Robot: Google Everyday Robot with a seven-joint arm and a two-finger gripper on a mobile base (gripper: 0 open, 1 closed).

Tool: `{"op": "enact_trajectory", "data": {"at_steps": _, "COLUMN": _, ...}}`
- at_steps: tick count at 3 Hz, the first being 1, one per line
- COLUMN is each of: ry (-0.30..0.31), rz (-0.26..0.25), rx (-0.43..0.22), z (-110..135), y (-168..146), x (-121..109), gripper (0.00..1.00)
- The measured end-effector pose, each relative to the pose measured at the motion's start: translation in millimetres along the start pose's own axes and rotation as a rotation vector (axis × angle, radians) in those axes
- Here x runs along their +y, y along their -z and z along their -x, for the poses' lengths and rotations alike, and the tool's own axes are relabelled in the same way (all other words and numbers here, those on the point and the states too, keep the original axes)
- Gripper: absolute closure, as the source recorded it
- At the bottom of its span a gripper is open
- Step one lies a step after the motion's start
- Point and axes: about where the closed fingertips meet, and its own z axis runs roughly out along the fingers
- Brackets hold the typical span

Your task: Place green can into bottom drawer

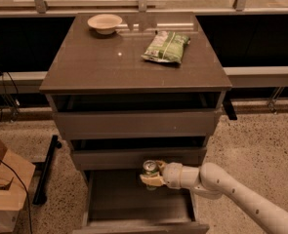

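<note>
My gripper is going to put the green can, now hanging over the drawer's back part, down near the middle of the open bottom drawer's inside (135, 200).
The green can (150, 169), green with a silver top, is upright in my gripper (152, 178), which is shut on it. The white arm reaches in from the lower right. The can hangs over the back part of the open bottom drawer (104, 199), just in front of the middle drawer's front and above the drawer floor. The bottom drawer is pulled out toward the camera and its tray shows nothing inside.
The cabinet top (94, 62) holds a beige bowl (104, 22) at the back left and a flat green snack bag (166, 47) at the right. A cardboard box (4, 189) stands on the floor at the left, with a black bar (46, 169) beside it.
</note>
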Motion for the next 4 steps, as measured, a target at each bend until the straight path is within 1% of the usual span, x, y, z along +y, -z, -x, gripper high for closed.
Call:
{"op": "enact_trajectory", "data": {"at_steps": 1, "ry": 0.012, "rz": -0.05, "rx": -0.129, "z": -26, "y": -19, "x": -13, "gripper": 1.0}}
{"op": "enact_trajectory", "data": {"at_steps": 2, "ry": -0.008, "rz": -0.058, "rx": -0.196, "z": -76, "y": -46, "x": -11, "gripper": 1.0}}
{"op": "enact_trajectory", "data": {"at_steps": 4, "ry": -0.01, "rz": -0.05, "rx": -0.193, "z": -72, "y": -48, "x": -9, "gripper": 1.0}}
